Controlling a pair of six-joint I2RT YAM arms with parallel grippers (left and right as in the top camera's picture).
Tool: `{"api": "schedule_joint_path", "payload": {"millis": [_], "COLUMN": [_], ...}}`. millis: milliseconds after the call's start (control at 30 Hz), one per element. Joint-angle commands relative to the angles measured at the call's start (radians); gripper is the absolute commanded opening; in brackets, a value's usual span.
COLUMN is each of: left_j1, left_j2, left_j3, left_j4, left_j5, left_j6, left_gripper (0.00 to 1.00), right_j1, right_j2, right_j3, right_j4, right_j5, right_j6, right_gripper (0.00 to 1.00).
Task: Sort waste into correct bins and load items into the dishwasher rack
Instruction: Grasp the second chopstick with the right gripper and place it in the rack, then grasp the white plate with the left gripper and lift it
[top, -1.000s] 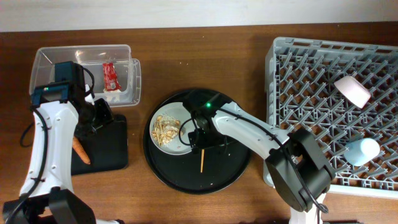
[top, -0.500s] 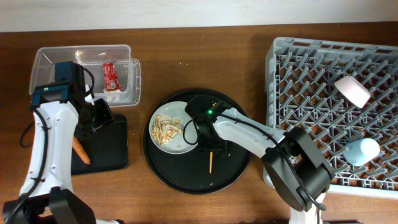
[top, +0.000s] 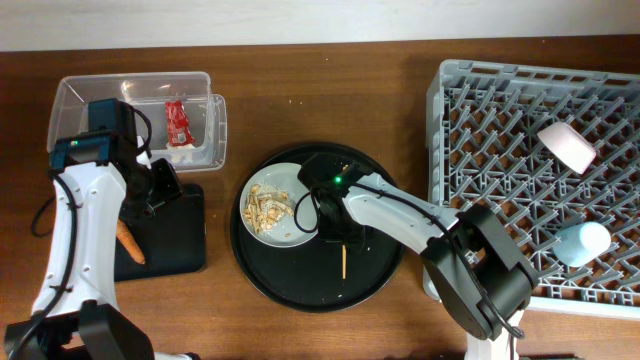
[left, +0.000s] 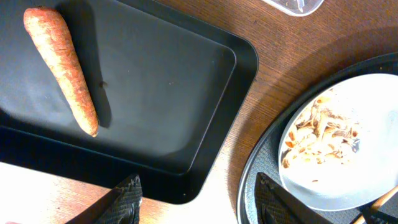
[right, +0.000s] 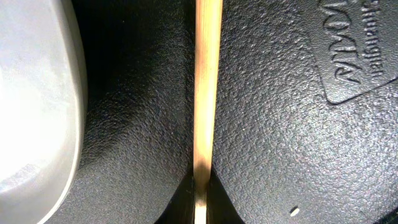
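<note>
I should use my right gripper to set the thin wooden stick down inside the grey dishwasher rack's edge (top: 447, 200) that faces the round black tray.
My right gripper (right: 200, 199) is shut on a thin wooden stick (right: 207, 81) that lies on the large round black tray (right: 280, 124), right beside the pale plate (right: 31, 93). Seen from overhead, that plate (top: 288, 232) carries beige food scraps (top: 267, 208), and the stick (top: 343, 262) pokes out below the right gripper (top: 338, 238). The left gripper (left: 199, 202) hangs open over the corner of the shallow black tray (left: 161, 93), which holds the carrot (left: 62, 65). The red wrapper (top: 176, 122) is in the clear tub (top: 90, 95).
The grey dishwasher rack (top: 500, 150) fills the right side. It holds the pinkish bowl (top: 567, 145) and the light blue cup (top: 582, 243). The round tray's rim (left: 249, 180) lies close to the black rectangular tray.
The right gripper has dropped onto the stick and shut on it. The stick has shifted a little to the right. The left arm has stayed still.
</note>
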Motion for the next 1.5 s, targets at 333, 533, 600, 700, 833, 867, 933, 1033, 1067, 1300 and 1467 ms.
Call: {"api": "schedule_joint_path", "payload": {"millis": [333,533,600,700,833,867,933,1033,1067,1300,1467], "left_j1": [0.001,0.001,0.001,0.001,0.0,0.0,-0.005,-0.064,-0.108,-0.485,-0.67], "left_j2": [-0.015,-0.015,-0.015,-0.015,-0.015,-0.015,-0.015,-0.015,-0.015,-0.007,0.101], "left_j3": [0.012,0.012,0.012,0.012,0.012,0.012,0.012,0.012,0.012,0.012,0.012], "left_j4": [-0.002,-0.003,-0.005,-0.005,-0.006,-0.009,-0.013,0.001,0.019,0.205,0.314], "left_j5": [-0.007,-0.007,-0.007,-0.007,-0.007,-0.006,-0.003,0.0,0.005,0.004,0.004], "left_j6": [0.016,0.016,0.016,0.016,0.016,0.016,0.017,0.043,0.062,0.069,0.069], "left_gripper": [0.57,0.57,0.57,0.58,0.61,0.61,0.61,0.61,0.61,0.72,0.73], "right_j1": [-0.499,-0.606,-0.616,-0.616,-0.616,-0.616,-0.616,-0.682,-0.722,-0.87,-0.843], "right_j2": [-0.541,-0.443,-0.409,-0.375,-0.378,-0.389,-0.454,-0.58,-0.615,-0.65,-0.65], "right_j3": [0.037,-0.094,-0.136,-0.149,-0.148,-0.148,-0.129,-0.076,-0.075,-0.076,-0.076], "right_j4": [-0.247,-0.196,-0.167,-0.153,-0.161,-0.163,-0.188,-0.235,-0.238,-0.303,-0.304], "right_j5": [0.016,0.032,0.032,0.032,0.032,0.032,0.032,0.026,0.009,-0.169,-0.169], "right_j6": [-0.428,-0.517,-0.521,-0.521,-0.52,-0.52,-0.52,-0.52,-0.521,-0.624,-0.626], "right_gripper": [0.05,0.04,0.04,0.09,0.28,0.29,0.31,0.52,0.64,0.81,0.83]}}
